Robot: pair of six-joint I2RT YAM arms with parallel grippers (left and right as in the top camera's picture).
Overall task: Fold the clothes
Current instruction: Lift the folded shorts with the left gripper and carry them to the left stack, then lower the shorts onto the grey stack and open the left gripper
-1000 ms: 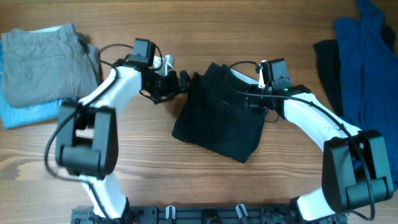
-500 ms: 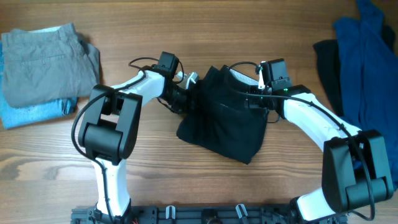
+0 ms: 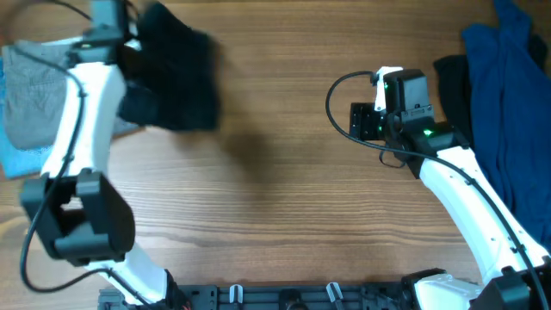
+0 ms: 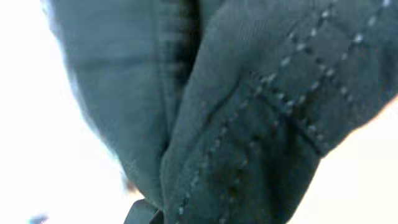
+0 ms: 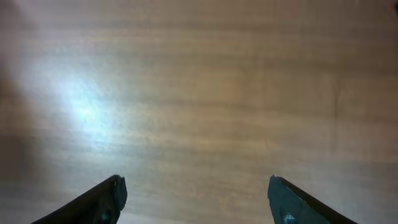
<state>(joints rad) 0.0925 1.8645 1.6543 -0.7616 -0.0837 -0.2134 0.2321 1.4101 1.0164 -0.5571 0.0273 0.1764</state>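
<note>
The robot's left gripper needs to put the folded black garment down on top of the folded grey garment (image 3: 81, 83).
The folded black garment (image 3: 172, 77) hangs blurred in the air at the far left, partly over the stack of folded clothes. My left gripper (image 3: 133, 47) is shut on it, its fingers buried in the cloth. In the left wrist view the dark stitched black garment (image 4: 249, 112) fills almost the whole frame, with only a dark finger (image 4: 142, 213) showing at the bottom edge. My right gripper (image 3: 362, 120) is right of centre, away from the garment. In the right wrist view, the right gripper (image 5: 196, 186) stands open over bare wood with nothing between its fingers.
A folded grey garment (image 3: 30, 95) lies on a light blue one (image 3: 13, 159) at the far left. A pile of unfolded blue cloth (image 3: 508, 86) and black cloth (image 3: 452, 82) lies at the back right. The wooden table (image 3: 275, 198) shows between the arms.
The left gripper shut on the black garment and swung it from the table's middle up to the far left. The right gripper came off the garment, drew back right and opened wider.
</note>
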